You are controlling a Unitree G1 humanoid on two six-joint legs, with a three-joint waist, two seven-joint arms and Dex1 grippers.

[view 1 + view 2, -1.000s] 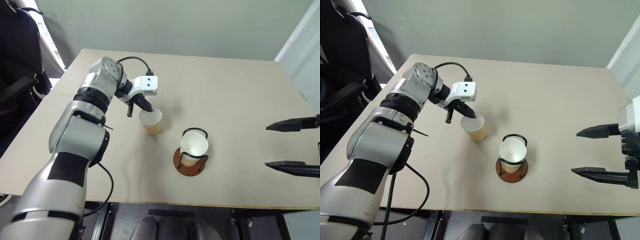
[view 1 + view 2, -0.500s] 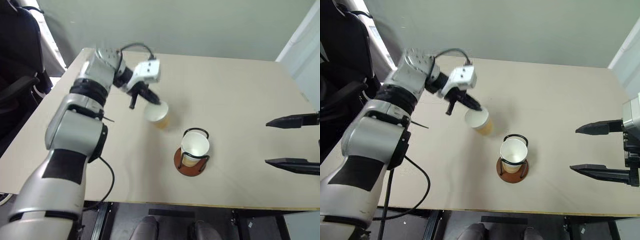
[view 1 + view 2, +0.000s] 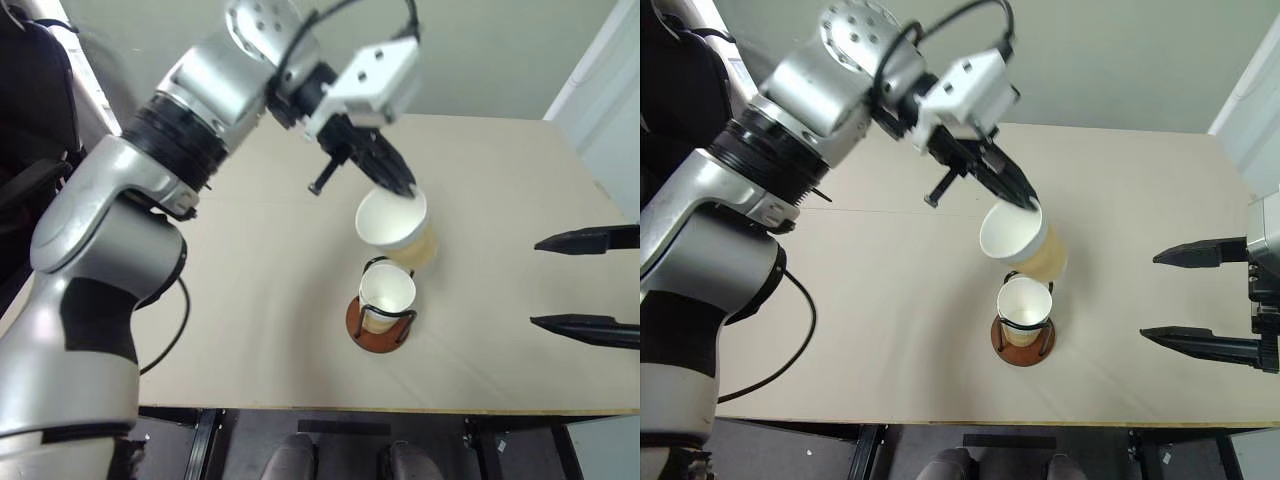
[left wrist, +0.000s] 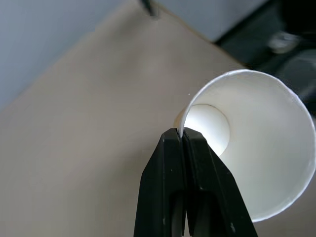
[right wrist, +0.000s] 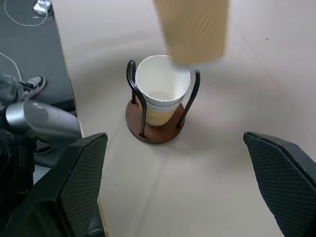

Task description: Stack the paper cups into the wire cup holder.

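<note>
Next, my left gripper lets go of the tan paper cup inside the other cup standing in the wire cup holder (image 3: 386,291).
My left gripper (image 3: 405,190) is shut on the white rim of a tan paper cup (image 3: 395,225), which hangs in the air, tilted, just above and behind the wire cup holder (image 3: 378,325). The left wrist view shows the black fingers (image 4: 183,148) pinching the cup's rim (image 4: 183,116). Another paper cup (image 3: 386,295) stands upright inside the holder's black wire loops on its reddish-brown base (image 5: 154,132). In the right wrist view the held cup (image 5: 193,30) hovers over the holder. My right gripper (image 3: 592,283) stays open at the table's right side, apart from both cups.
The beige table (image 3: 240,300) has bare surface all around the holder. A black chair (image 3: 30,120) stands off the table's left edge. A shoe and cables (image 5: 29,85) lie on the floor beside the table.
My left gripper has lifted the cup off the table and carried it right, to above the holder. The right gripper has not moved.
</note>
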